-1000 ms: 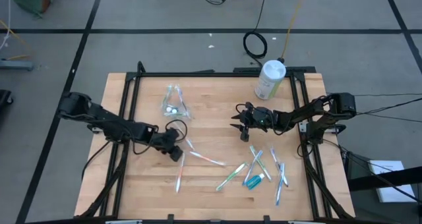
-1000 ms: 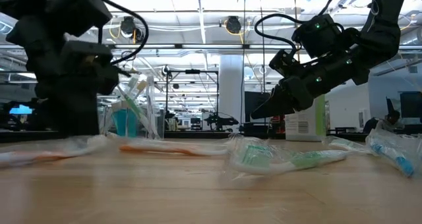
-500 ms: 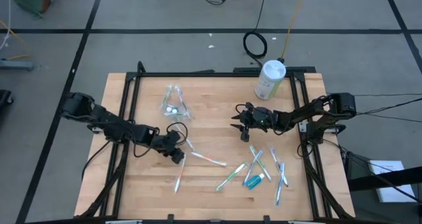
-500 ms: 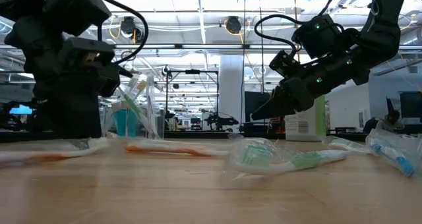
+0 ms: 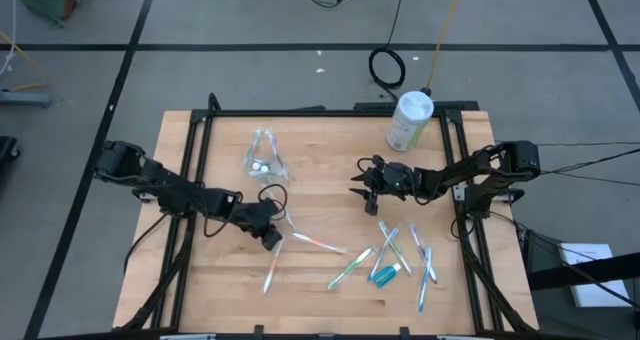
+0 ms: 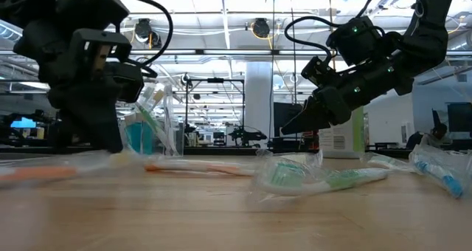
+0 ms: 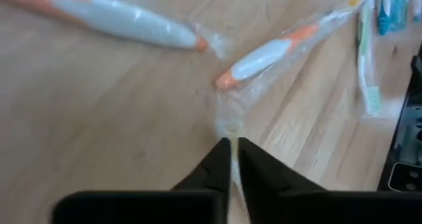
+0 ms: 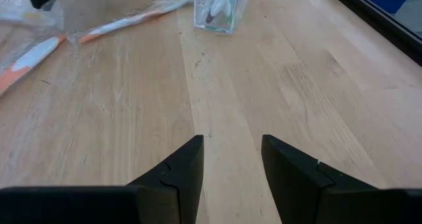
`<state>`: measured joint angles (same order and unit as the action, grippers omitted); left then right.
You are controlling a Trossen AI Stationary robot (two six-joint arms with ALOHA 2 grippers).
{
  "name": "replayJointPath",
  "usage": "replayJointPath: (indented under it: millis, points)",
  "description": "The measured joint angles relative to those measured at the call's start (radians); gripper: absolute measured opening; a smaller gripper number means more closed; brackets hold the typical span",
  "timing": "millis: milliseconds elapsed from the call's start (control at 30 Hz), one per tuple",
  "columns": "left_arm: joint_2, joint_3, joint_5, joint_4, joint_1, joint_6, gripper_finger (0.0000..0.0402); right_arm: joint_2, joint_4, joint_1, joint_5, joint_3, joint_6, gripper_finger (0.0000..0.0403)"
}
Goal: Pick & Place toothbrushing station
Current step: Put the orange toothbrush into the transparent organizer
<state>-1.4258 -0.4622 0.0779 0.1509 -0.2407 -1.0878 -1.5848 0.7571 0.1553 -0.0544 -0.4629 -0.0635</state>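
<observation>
I have the orange-and-white toothbrush in my left gripper. I will let go of it in the clear cup (image 5: 269, 167), beside the other brushes.
The toothbrushing station's clear cup (image 5: 262, 156) stands at the far left of the table, with a few brushes in it, and also shows in the right wrist view (image 8: 221, 6). Wrapped toothbrushes lie loose on the wood. An orange-and-white one (image 5: 314, 243) lies just right of my left gripper (image 5: 271, 237), which is shut on the wrapped head of another brush. A second orange-and-white brush (image 7: 119, 20) lies close by. My right gripper (image 5: 364, 188) hovers open over bare wood at the table's middle right, touching nothing. My left gripper pinches another orange-and-white brush by its wrapped head end (image 7: 230, 128) between its two fingertips. The fingers slant down from the table's left side, roughly in line with the brush. The brush lies flat on the table and the wrapper is crumpled.
Several green and blue wrapped brushes and a blue toothpaste tube (image 5: 385, 272) lie at the near right. A white canister with a green label (image 5: 409, 120) stands at the far right corner. Black frame rails (image 5: 196, 170) run along the table's sides.
My left gripper has shut on the wrapped head end of the orange-and-white brush and has risen a little. My right gripper has kept still.
</observation>
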Motion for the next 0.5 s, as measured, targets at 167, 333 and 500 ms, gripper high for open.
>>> replayJointPath:
  millis: [167,333,500]
  points:
    - [0.014,0.000,0.019,0.058,0.026,0.072,0.0010,0.000,0.000,0.000,0.000,0.000,0.000,0.0144]
    - [0.109,-0.022,0.008,0.056,0.042,0.163,0.0005,0.000,-0.001,0.000,0.000,0.000,0.000,0.0144]
    - [0.265,-0.081,-0.127,0.053,0.045,0.393,0.0003,0.000,-0.005,0.000,0.000,-0.001,0.000,0.0144]
